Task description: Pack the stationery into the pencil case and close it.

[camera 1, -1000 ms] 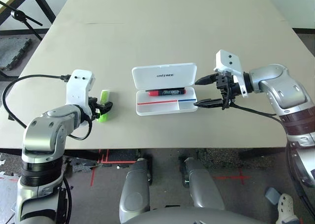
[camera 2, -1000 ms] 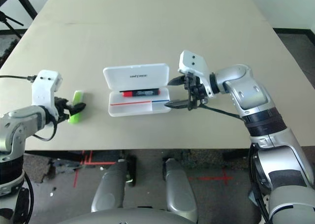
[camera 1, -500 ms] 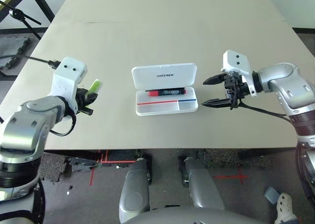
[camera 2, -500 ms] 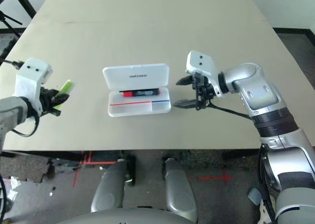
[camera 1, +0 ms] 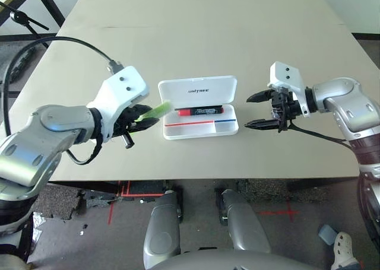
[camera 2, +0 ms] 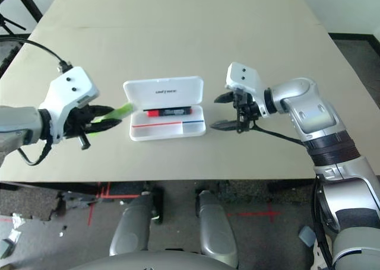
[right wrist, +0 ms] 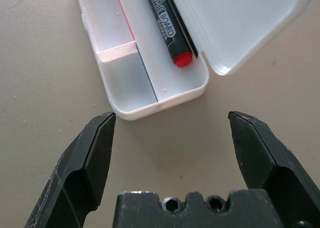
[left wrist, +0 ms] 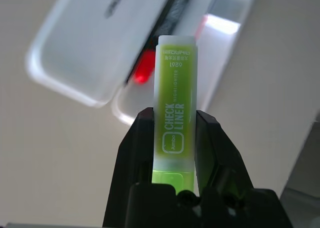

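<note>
I need to use my left gripper to let go of the lime-green highlighter in the pencil case's front section (camera 1: 190, 131) (left wrist: 204, 70), next to the red strip.
The pencil case (camera 1: 228, 129) lies open in the middle of the table, its white lid (camera 1: 198, 92) folded back. A red-capped black marker (camera 1: 199, 111) lies in its rear compartment. My left gripper (camera 1: 148, 116) is shut on the lime-green highlighter (camera 1: 157, 110), holding it in the air just left of the case, with the tip pointing toward the case. In the left wrist view the highlighter (left wrist: 175, 123) stands between the two fingers (left wrist: 135, 153). My right gripper (camera 1: 247, 111) is open and holds nothing, just right of the case, with the marker (right wrist: 167, 30) beyond it.
The beige table (camera 1: 196, 38) stretches far behind the case. A black cable (camera 1: 71, 41) loops from my left wrist over the table's left side. The near table edge runs just below both grippers.
My left arm has lifted the highlighter off the table and swung it right, up to the case's left end. The right gripper drew back a little from the case and stays open.
</note>
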Controlling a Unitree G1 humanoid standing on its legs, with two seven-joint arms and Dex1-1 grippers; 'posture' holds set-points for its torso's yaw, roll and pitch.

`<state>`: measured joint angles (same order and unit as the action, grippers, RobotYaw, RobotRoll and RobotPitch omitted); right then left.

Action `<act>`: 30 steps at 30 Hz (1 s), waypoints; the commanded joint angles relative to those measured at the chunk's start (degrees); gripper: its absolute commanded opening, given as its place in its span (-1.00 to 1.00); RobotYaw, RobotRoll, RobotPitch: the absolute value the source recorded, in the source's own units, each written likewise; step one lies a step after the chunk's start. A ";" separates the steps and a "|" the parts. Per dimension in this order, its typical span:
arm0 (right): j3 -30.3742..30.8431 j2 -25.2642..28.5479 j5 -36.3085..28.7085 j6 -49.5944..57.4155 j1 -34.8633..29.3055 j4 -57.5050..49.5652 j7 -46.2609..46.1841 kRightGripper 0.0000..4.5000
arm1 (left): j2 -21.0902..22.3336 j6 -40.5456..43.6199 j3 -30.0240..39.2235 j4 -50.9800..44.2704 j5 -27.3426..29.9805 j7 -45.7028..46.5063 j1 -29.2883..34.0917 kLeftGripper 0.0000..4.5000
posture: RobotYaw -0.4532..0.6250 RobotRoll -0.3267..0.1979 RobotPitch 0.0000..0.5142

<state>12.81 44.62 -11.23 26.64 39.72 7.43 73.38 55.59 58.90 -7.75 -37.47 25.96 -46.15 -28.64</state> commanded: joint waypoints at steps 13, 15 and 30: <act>-2.27 1.67 -0.63 2.68 -4.00 -5.07 -2.65 1.00 | -10.31 -17.13 -22.36 15.37 -14.76 -8.12 -10.25 -0.52 | -0.19 0.25 -0.12; -2.44 1.67 -0.68 3.02 -4.48 -5.69 -3.07 1.00 | -11.31 -18.53 -23.63 17.54 -16.71 -8.86 -10.78 -0.52 | -0.20 0.25 -0.12; -3.00 1.59 -0.89 4.10 -6.21 -7.83 -4.70 1.00 | -14.12 -20.84 -22.87 21.91 -21.49 -13.13 -12.28 -0.52 | -0.24 0.25 -0.12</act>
<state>10.49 45.77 -11.51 30.39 34.33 0.44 68.72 41.33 38.63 -30.61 -15.84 5.47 -58.46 -40.28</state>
